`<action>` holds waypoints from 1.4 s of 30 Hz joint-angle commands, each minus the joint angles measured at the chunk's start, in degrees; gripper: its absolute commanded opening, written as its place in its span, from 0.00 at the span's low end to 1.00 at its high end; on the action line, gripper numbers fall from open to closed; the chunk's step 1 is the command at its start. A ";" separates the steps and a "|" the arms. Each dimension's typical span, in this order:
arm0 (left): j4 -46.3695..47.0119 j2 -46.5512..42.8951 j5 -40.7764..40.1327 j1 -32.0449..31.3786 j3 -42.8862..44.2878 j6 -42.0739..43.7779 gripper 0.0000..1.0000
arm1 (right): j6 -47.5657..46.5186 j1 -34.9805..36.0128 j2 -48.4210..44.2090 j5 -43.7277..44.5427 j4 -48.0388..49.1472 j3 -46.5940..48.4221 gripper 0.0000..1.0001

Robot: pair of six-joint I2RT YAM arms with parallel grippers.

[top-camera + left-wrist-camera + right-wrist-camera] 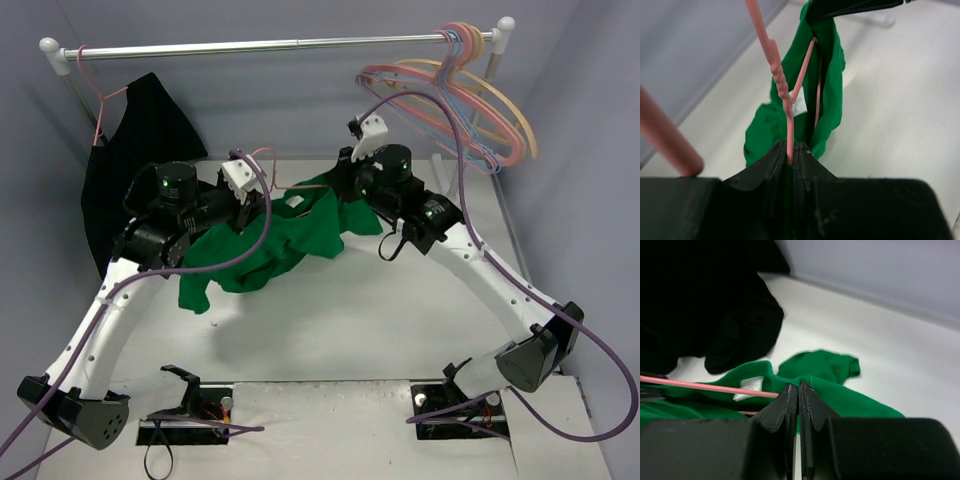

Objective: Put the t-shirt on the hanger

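My right gripper is pinching just the edge of the t-shirt's collar, so I will open it and grip the t-shirt's shoulder (844,398) around the hanger's arm before lifting both.
The green t-shirt (270,250) hangs bunched above the table between my two grippers. The thin salmon-pink hanger (268,155) runs through its neck opening; its twisted neck and arms show in the left wrist view (775,60), beside the white neck label (799,106). My left gripper (243,205) is shut on the hanger's wire (790,145) just below the twist. My right gripper (345,180) is shut on the t-shirt's collar edge (801,380). The hanger arm (710,386) enters the shirt (840,390) left of the right gripper.
A rail (270,45) spans the back. A black garment (135,170) hangs on a pink hanger at its left end. Several tan, pink and blue hangers (470,100) hang at its right end. Purple cables trail from both arms over the white table (400,320).
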 commanded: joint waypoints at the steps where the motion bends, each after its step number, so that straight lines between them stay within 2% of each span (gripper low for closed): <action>1: 11.37 0.81 4.28 -0.54 4.83 -4.14 0.00 | -4.23 0.43 1.21 1.14 -2.36 8.19 0.00; 6: 19.28 2.05 4.89 -0.54 7.83 -7.74 0.00 | -6.95 1.22 0.69 2.18 -5.27 13.31 0.00; 9: 29.38 -0.31 7.86 -0.54 2.75 -13.97 0.00 | -8.27 0.78 -0.10 4.72 -5.71 12.17 0.00; 10: 34.19 -1.02 8.75 -0.54 -1.27 -14.69 0.00 | -8.45 0.61 -0.28 4.74 -5.80 11.12 0.00; 13: 40.45 -2.78 11.83 -0.55 -8.49 -18.56 0.00 | -9.67 0.43 -1.15 3.95 -5.89 8.84 0.00; 20: 48.82 -4.37 13.07 -0.63 -18.88 -21.64 0.00 | -11.18 0.43 -3.53 -1.58 -5.36 3.91 0.00; 26: 53.31 -4.36 13.07 -0.63 -22.75 -24.10 0.00 | -11.26 0.43 -4.06 -6.50 -3.61 -0.49 0.02; 31: 53.92 -5.68 11.93 -0.63 -24.78 -23.57 0.00 | -11.35 0.34 -3.88 -9.23 -3.96 -2.16 0.09; 42: 56.30 -6.30 11.14 -0.54 -27.86 -24.63 0.00 | -16.36 -1.67 -5.46 -13.79 -7.82 0.73 0.35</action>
